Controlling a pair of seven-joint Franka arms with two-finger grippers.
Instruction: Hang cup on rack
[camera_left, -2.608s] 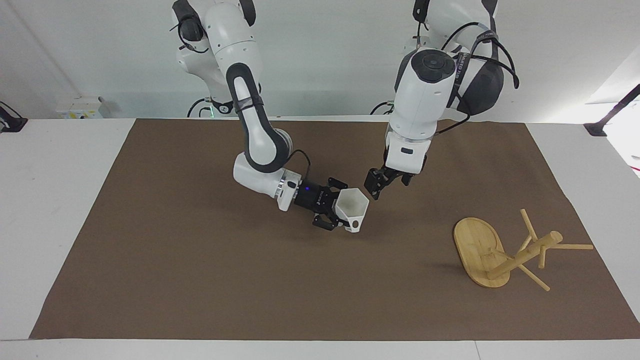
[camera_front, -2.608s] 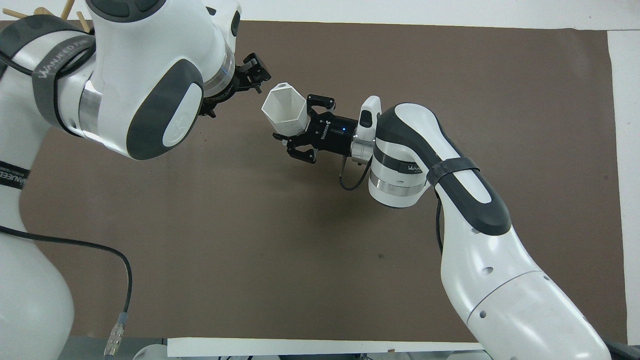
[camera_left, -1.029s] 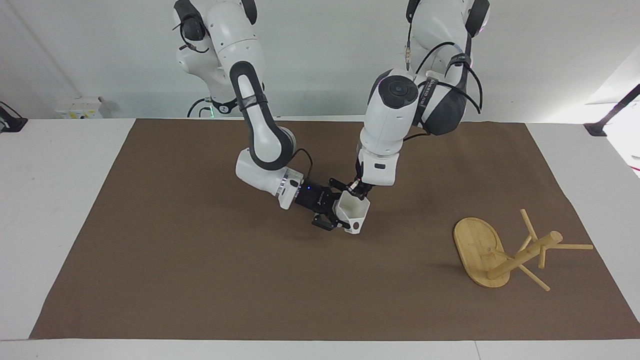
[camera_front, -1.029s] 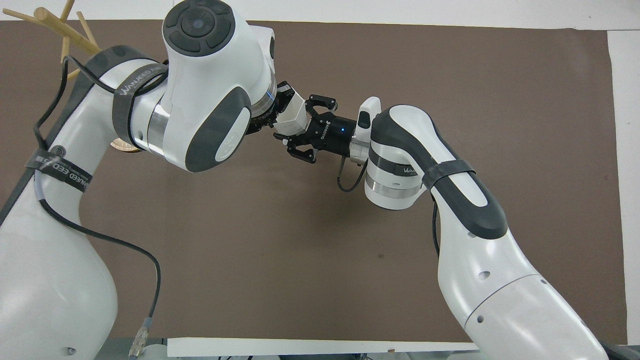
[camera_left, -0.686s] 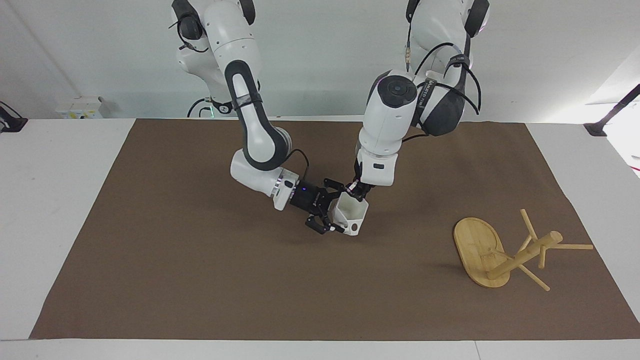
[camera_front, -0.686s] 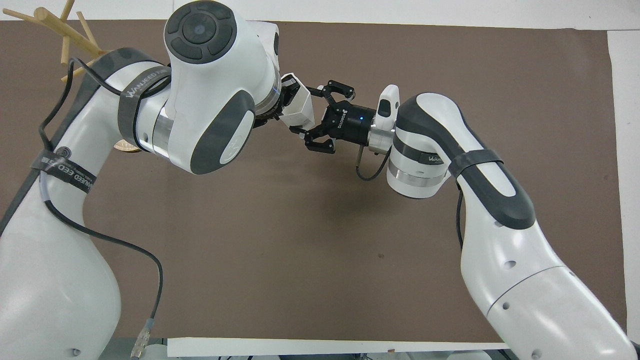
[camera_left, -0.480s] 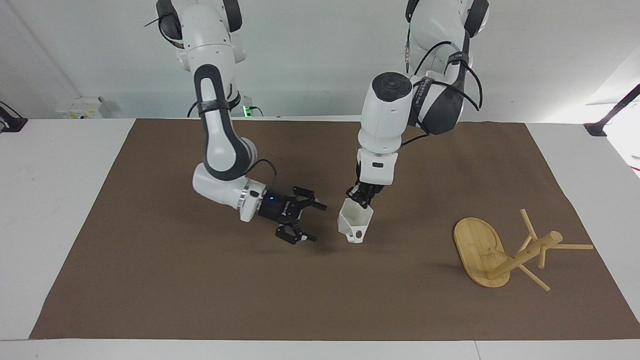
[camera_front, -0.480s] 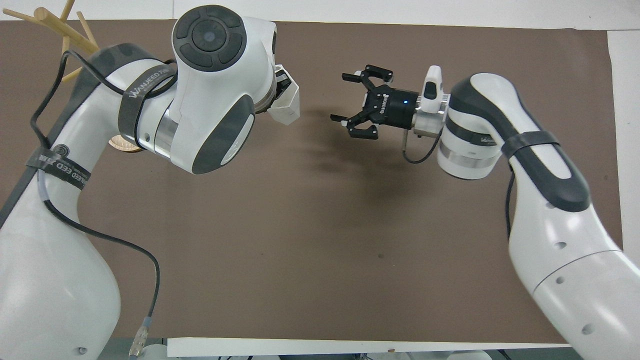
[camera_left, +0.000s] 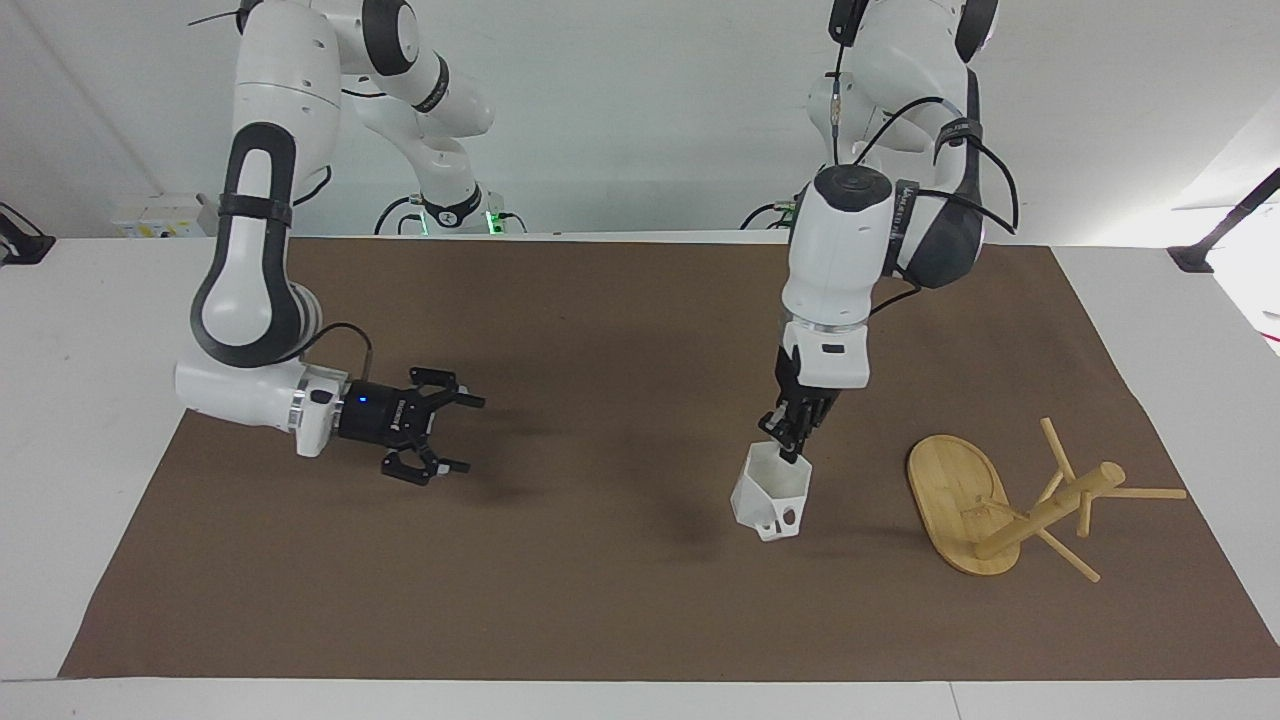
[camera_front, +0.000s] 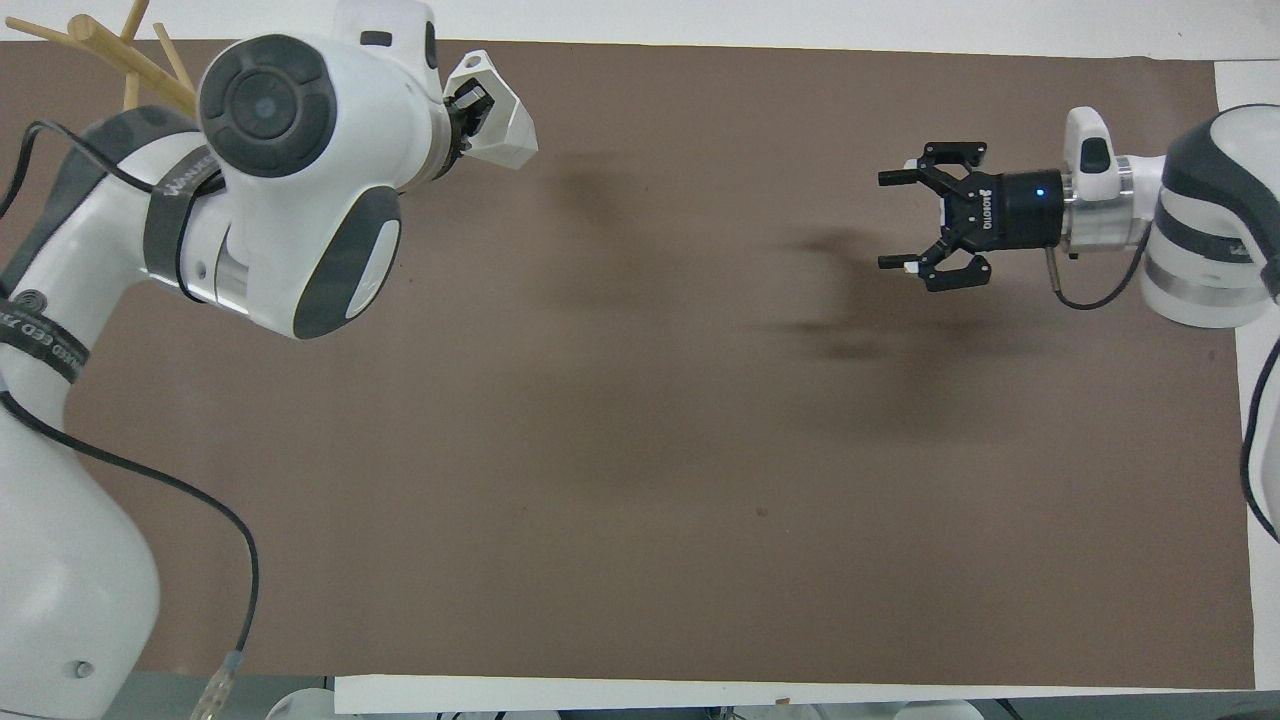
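Observation:
My left gripper is going to release the white faceted cup on the bamboo rack's low peg (camera_front: 250, 140), the one that is nearest the oval base.
The white faceted cup (camera_left: 770, 495) hangs from my left gripper (camera_left: 790, 450), which is shut on its rim and holds it low over the brown mat, handle end down. In the overhead view the cup (camera_front: 505, 125) juts out from under the left gripper (camera_front: 470, 105). The bamboo rack (camera_left: 1040, 510) stands upright toward the left arm's end of the table, beside the cup, its oval base (camera_left: 955, 495) flat on the mat. Only its pegs (camera_front: 100, 50) show in the overhead view. My right gripper (camera_left: 465, 435) is open and empty over the mat at the right arm's end, also seen from overhead (camera_front: 885, 220).
A brown mat (camera_left: 600, 600) covers the white table (camera_left: 100, 350). A black clamp (camera_left: 1200, 250) sits at the table's corner near the left arm's base.
The right gripper let go of the cup and drew back to the right arm's end. The left gripper took the cup by the rim and carried it toward the rack.

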